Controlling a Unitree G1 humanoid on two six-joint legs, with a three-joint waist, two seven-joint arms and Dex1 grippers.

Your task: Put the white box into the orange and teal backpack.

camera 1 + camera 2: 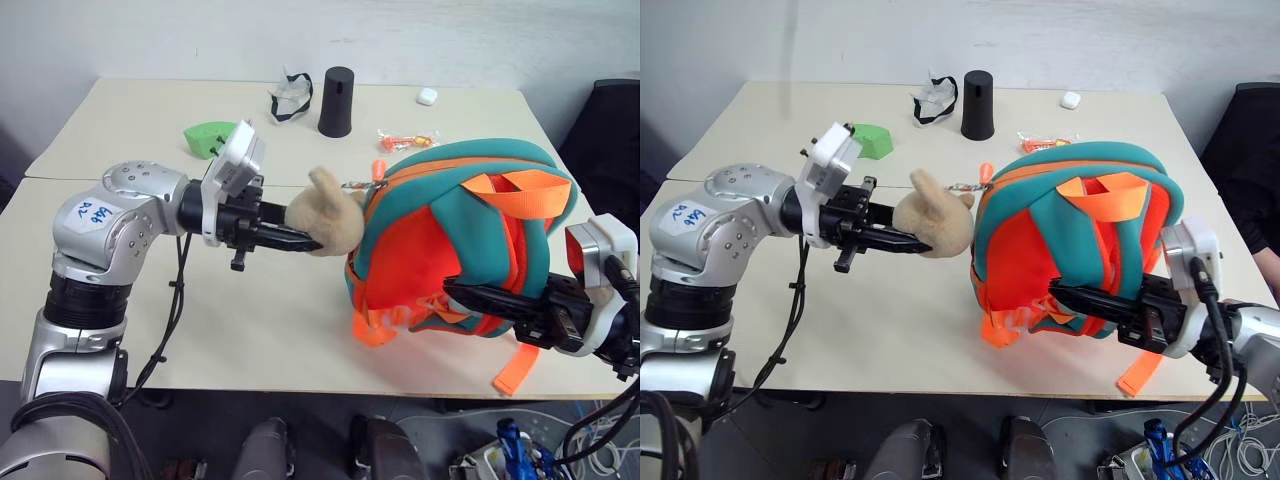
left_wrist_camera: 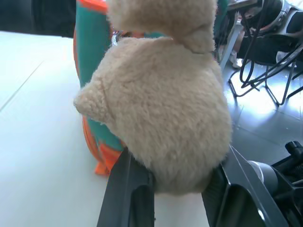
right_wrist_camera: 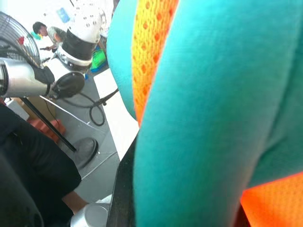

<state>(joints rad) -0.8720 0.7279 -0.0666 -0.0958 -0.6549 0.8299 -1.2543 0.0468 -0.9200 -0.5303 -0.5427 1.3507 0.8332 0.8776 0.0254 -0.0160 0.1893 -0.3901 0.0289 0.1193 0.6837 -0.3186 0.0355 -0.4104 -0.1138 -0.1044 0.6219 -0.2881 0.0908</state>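
The robot's left gripper will release the tan plush toy on the bare table (image 1: 311,301) next to the low orange strap of the backpack.
The orange and teal backpack (image 1: 450,230) stands upright on the right of the table, its orange webbing straps on the side nearest me. A tan plush toy (image 1: 330,215) hangs off its left side by a clip. My left gripper (image 1: 303,240) reaches in from the left and is shut on the plush toy (image 2: 161,118), one black finger (image 2: 128,194) on each side of it. My right gripper (image 1: 458,293) comes from the right, low at the pack's front, shut on a teal padded strap (image 3: 208,118). The white box is the tiny white case at the back right of the table.
At the back of the table stand a black cylinder (image 1: 337,101), a white-and-black mask (image 1: 290,98), a green object (image 1: 208,137), a tiny white case (image 1: 427,96) and an orange packet (image 1: 405,140). A dark chair (image 1: 610,130) is at the far right.
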